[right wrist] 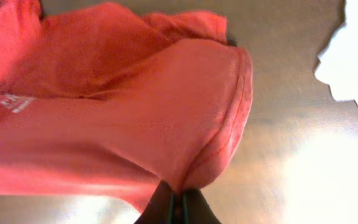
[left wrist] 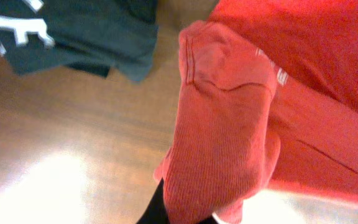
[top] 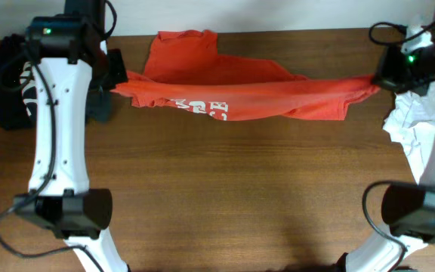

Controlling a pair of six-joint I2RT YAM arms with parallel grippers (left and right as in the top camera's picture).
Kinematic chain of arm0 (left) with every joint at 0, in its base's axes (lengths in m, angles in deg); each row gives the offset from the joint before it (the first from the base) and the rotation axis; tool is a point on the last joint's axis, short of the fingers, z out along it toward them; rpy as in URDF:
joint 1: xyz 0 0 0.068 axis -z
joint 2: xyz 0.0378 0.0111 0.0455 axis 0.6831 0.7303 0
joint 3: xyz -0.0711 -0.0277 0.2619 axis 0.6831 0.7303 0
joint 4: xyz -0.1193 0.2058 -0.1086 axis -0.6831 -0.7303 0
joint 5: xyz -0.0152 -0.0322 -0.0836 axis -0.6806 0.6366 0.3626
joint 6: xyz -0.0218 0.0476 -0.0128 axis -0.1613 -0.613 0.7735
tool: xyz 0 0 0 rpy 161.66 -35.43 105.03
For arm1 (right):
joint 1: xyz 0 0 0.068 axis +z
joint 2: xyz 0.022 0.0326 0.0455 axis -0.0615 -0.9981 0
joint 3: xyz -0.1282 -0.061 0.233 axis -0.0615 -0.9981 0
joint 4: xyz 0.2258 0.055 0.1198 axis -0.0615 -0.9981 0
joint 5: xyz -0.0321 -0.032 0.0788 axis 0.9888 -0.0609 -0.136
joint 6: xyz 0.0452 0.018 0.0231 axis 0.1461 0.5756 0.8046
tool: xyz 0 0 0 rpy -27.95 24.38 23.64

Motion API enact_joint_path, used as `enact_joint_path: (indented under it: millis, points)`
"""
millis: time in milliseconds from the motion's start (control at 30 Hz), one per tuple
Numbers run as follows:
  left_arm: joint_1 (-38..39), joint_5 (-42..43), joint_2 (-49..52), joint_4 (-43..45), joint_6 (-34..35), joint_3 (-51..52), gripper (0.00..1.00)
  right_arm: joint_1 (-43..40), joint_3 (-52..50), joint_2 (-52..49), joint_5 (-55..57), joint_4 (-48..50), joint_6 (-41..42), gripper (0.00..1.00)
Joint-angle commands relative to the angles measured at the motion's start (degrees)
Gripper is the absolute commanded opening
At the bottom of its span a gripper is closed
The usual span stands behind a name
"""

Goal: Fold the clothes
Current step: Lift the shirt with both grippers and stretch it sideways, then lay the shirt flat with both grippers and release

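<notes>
The robot's left gripper needs to release the end of the orange-red T-shirt on the bare wood nearer me (top: 152,156), towards the side of the dark garment.
An orange-red T-shirt (top: 240,94) with white lettering is stretched across the far part of the table between my two grippers. My left gripper (top: 117,85) is shut on its left end, and the cloth (left wrist: 222,124) drapes over the fingers in the left wrist view. My right gripper (top: 378,81) is shut on its right end; the fingertips (right wrist: 178,200) pinch the hem of the shirt (right wrist: 135,106) in the right wrist view. The shirt's upper part lies bunched toward the back edge.
A dark garment (top: 10,79) with white lettering lies at the far left; it also shows in the left wrist view (left wrist: 73,31). A white garment (top: 410,125) lies at the right edge and shows in the right wrist view (right wrist: 356,50). Brown wooden table (top: 240,196).
</notes>
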Motion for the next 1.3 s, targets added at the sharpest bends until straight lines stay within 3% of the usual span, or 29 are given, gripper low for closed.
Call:
enact_joint_path:
  millis: [0, 67, 167, 367, 533, 667, 733, 767, 1000, 1267]
  points:
    - [-0.4, 0.2, -6.6, -4.9, 1.9, -0.6, 0.0, -0.3, 0.1, 5.6, 9.7, -3.5, 1.9, 0.04]
    - [-0.3, 0.4, -10.8, -4.9, 1.9, -0.5, 0.01, 0.0, -0.1, 8.8, 16.3, -3.5, 6.1, 0.04]
    - [0.4, 1.0, -17.4, -4.9, 0.6, 0.8, 0.0, 0.0, -1.2, 13.4, 16.4, -3.5, 6.0, 0.04]
    - [1.1, 5.4, -27.4, -4.9, 2.0, 21.7, 0.01, -0.1, -25.3, 21.9, 20.2, -3.5, 7.9, 0.04]
    - [1.7, 9.7, -33.7, -4.9, 1.4, 23.6, 0.01, 0.0, -26.9, 28.2, 22.7, -3.5, 9.3, 0.04]
    - [6.3, 9.3, -33.5, -3.0, 3.2, 36.3, 0.0, 0.0, -28.9, 27.2, 23.7, -3.0, 10.0, 0.04]
    - [6.3, 4.5, -33.5, -1.5, 7.3, 40.8, 0.0, 0.0, -32.9, 27.2, 23.7, -1.9, 10.4, 0.04]
    - [6.3, 0.5, -33.5, -0.9, 9.0, 41.1, 0.01, 0.0, -35.5, 27.2, 23.7, -0.3, 10.4, 0.04]
    - [6.3, -1.4, -27.3, 8.5, 9.2, 41.1, 0.01, 0.3, -52.3, 27.0, 20.1, 14.6, 11.9, 0.05]
    - [6.4, 2.7, -19.7, 3.3, 9.8, 42.8, 0.0, 0.2, -52.8, 25.5, 21.0, 17.4, 16.4, 0.04]
